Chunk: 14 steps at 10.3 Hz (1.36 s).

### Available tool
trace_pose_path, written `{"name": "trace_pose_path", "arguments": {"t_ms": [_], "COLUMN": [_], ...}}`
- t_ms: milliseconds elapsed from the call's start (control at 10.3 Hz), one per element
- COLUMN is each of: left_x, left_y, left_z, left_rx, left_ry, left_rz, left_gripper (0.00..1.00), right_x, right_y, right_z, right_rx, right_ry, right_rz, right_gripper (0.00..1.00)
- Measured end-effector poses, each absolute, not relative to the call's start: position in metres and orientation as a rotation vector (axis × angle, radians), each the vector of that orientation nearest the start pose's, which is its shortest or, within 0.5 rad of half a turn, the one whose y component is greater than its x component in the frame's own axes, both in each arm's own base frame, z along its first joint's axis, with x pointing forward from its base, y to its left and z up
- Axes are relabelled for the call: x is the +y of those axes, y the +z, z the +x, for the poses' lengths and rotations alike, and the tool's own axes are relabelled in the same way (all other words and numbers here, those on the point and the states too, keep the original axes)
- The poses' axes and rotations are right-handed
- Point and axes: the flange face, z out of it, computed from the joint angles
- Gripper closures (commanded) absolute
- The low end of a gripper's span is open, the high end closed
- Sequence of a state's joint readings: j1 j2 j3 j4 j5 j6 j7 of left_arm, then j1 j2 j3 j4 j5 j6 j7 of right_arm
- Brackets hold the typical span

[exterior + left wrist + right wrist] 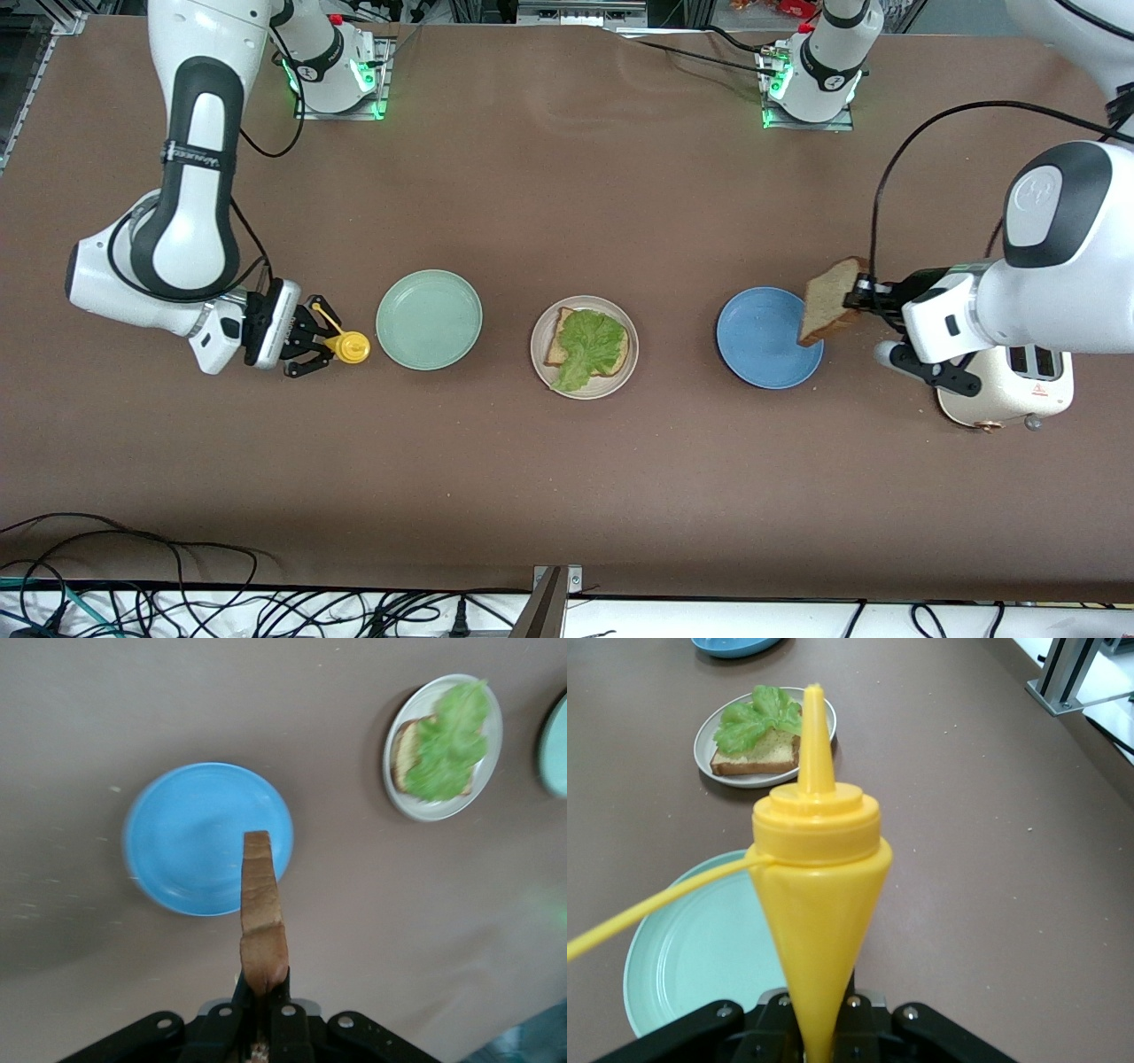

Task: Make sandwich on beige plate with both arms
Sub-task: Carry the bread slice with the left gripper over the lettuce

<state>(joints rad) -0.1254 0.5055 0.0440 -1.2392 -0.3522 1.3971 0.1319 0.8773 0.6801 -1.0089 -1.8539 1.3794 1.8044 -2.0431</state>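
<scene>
I should use my right gripper to set the yellow squeeze bottle, now beside the mint green plate, upright on the bare table (348,326) next to the mint green plate.
The beige plate (539,354) sits mid-table with one bread slice (560,341) on it and a green lettuce leaf (589,346) on top. My left gripper (864,295) is shut on a second bread slice (833,301), held on edge over the rim of the blue plate (762,341). In the left wrist view the slice (261,912) sticks out from the gripper (263,992) over the blue plate (190,837). My right gripper (326,344) is shut on a yellow squeeze bottle (350,347) beside the mint green plate (429,319). The bottle (819,886) fills the right wrist view.
A white toaster (1019,390) stands under the left arm's wrist at that arm's end of the table. The mint green plate (691,957) and blue plate hold nothing. Cables lie along the table edge nearest the front camera.
</scene>
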Motion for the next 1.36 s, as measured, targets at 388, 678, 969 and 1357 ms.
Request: {"name": "trace_pose_path", "arguments": {"t_ms": [388, 678, 969, 1357], "left_x": [-0.177, -0.231, -0.263, -0.336], "left_y": [0.407, 0.363, 0.331, 0.317], "left_z": [0.657, 0.660, 0.668, 0.661], "left_rx": [0.144, 0.032, -0.097, -0.354], "left_ry": [0.894, 1.051, 1.066, 1.025], "left_rz": [-3.527, -3.633, -3.735, -3.822], "left_gripper": [1.00, 1.00, 1.00, 1.00], "right_x": [-0.003, -0.028, -0.037, -0.035], "right_y": [0.231, 0.178, 0.158, 0.131], "right_z": [0.611, 0.595, 0.581, 0.564], "right_rx": [-1.543, -1.506, -1.479, -1.420], "right_ry": [-0.822, -0.942, -0.987, -0.968], "right_rz": [-1.808, -1.666, -1.570, -1.502], "right_gripper": [1.00, 1.00, 1.00, 0.28]}}
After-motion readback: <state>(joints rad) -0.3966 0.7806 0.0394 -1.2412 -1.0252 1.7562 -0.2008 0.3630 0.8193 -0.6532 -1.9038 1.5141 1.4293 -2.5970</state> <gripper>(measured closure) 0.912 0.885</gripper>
